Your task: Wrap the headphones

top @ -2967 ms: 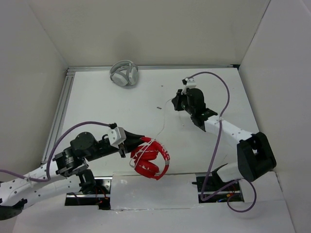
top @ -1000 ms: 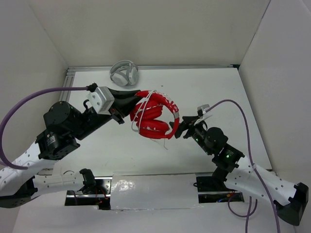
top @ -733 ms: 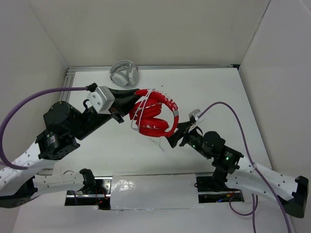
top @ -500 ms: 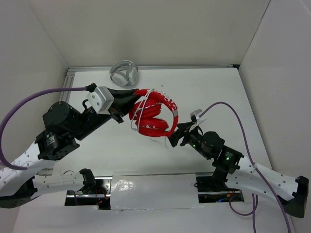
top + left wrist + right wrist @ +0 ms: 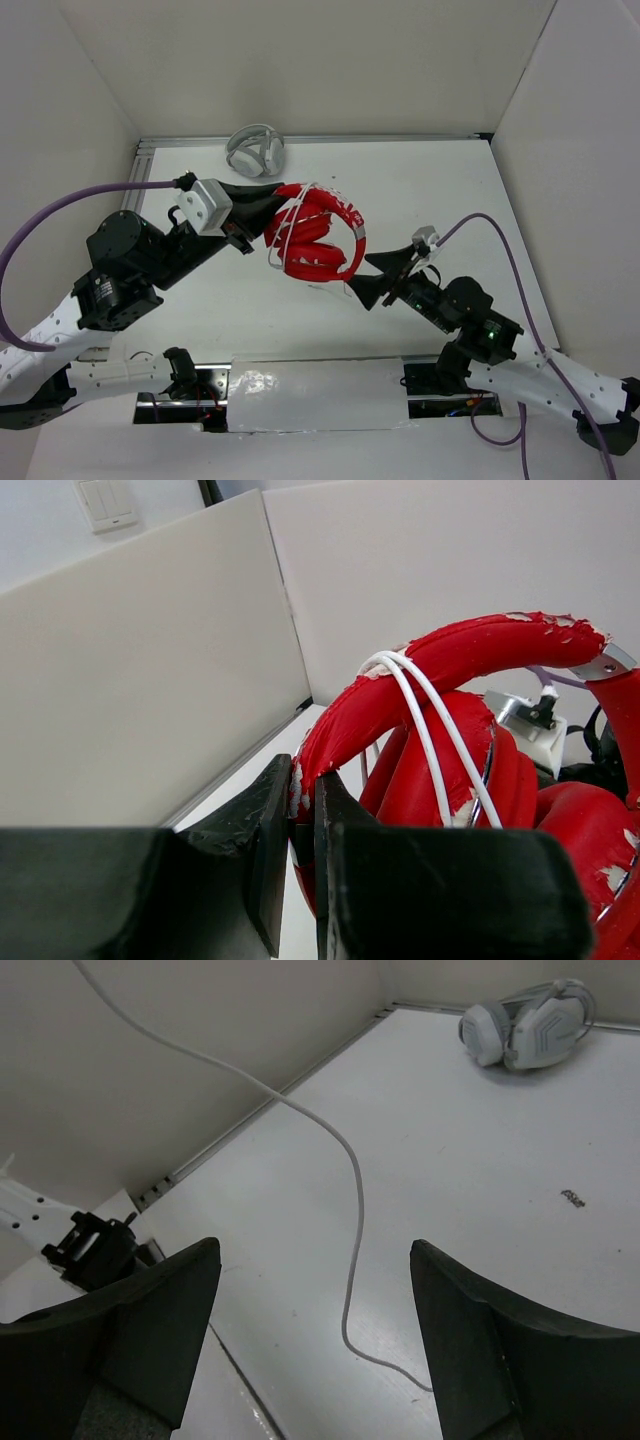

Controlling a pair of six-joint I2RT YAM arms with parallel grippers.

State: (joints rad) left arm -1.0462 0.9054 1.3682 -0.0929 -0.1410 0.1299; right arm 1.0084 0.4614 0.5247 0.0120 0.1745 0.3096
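Note:
My right gripper is to grab the white cable next by its hanging tail (image 5: 348,289) (image 5: 348,1302), just above the loose end, below the red headphones' ear cups.
The red headphones (image 5: 312,243) hang in the air above the table's middle, the white cable (image 5: 430,730) looped several times over the headband. My left gripper (image 5: 262,218) is shut on the headband's left end (image 5: 303,785). My right gripper (image 5: 378,277) is just right of and below the ear cups, open and holding nothing. In the right wrist view the open right gripper (image 5: 312,1255) frames the loose cable tail (image 5: 352,1180), which drops to the table between the fingers without touching them.
White-grey headphones (image 5: 255,151) lie at the table's back left corner (image 5: 530,1032). A metal rail (image 5: 125,225) runs along the table's left edge. White walls close in three sides of the table (image 5: 450,190).
The right gripper rose, moved toward the table's front and opened wide. The left gripper lifted the headphones higher.

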